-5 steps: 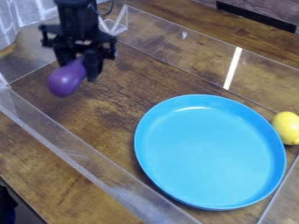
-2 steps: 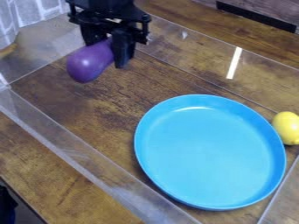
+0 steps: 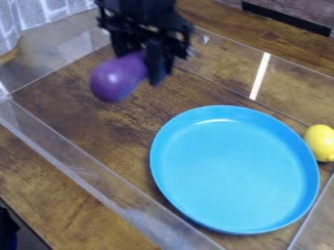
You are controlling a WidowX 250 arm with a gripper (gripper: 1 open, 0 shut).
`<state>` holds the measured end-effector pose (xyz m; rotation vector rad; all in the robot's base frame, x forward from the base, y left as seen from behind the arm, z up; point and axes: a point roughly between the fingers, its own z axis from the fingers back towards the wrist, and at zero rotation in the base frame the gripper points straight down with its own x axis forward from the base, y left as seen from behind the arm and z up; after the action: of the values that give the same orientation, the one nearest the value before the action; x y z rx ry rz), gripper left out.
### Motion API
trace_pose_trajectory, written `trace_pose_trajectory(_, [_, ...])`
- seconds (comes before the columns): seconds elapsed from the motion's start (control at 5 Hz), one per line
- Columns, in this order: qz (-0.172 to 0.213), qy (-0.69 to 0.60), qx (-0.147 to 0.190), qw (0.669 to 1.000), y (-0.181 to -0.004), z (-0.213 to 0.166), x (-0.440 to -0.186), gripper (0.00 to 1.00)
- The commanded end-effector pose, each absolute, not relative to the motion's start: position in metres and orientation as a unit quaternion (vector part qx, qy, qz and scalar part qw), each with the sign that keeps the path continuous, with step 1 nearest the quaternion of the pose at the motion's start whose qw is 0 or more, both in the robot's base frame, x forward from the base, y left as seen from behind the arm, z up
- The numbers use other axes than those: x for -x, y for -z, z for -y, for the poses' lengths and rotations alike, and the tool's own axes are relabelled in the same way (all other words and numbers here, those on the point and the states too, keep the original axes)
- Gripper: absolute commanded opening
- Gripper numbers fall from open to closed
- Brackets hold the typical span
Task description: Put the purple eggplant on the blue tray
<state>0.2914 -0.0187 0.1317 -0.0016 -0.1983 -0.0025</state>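
My gripper will release the purple eggplant on the blue tray's side (image 3: 196,192) nearest the front clear plastic side. The eggplant still hangs above the wooden table.
The purple eggplant (image 3: 116,77) hangs in the air above the wooden table, left of and behind the blue tray (image 3: 235,168). My black gripper (image 3: 146,61) points down and is shut on the eggplant's upper right end; the fat end juts out to the lower left. The image there is motion-blurred. The round blue tray lies flat at the front right with nothing on it. Gripper and eggplant are still apart from the tray, up and to its left.
A yellow lemon-like fruit (image 3: 321,142) lies just past the tray's right rim. Clear plastic walls (image 3: 78,181) fence the work area along the front left and the back. The table top is dark wood (image 3: 92,137).
My gripper has carried the eggplant to the right and a little upward, closer to the tray, and the wrist has rolled somewhat. Tray and yellow fruit have stayed put.
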Motion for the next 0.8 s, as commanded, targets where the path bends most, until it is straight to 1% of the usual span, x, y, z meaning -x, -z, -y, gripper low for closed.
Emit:
trace_pose_trajectory(0.0, [0.136, 0.025, 0.004, 0.99, -0.155, 0.053, -0.289, 0.0])
trace_pose_trajectory(0.2, [0.135, 0.042, 0.007, 0.99, -0.152, 0.087, -0.288, 0.0])
trace_pose_trajectory(0.4, [0.135, 0.053, 0.009, 0.989, -0.147, 0.12, -0.296, 0.0])
trace_pose_trajectory(0.6, [0.134, 0.057, 0.008, 0.989, -0.137, 0.147, -0.299, 0.0])
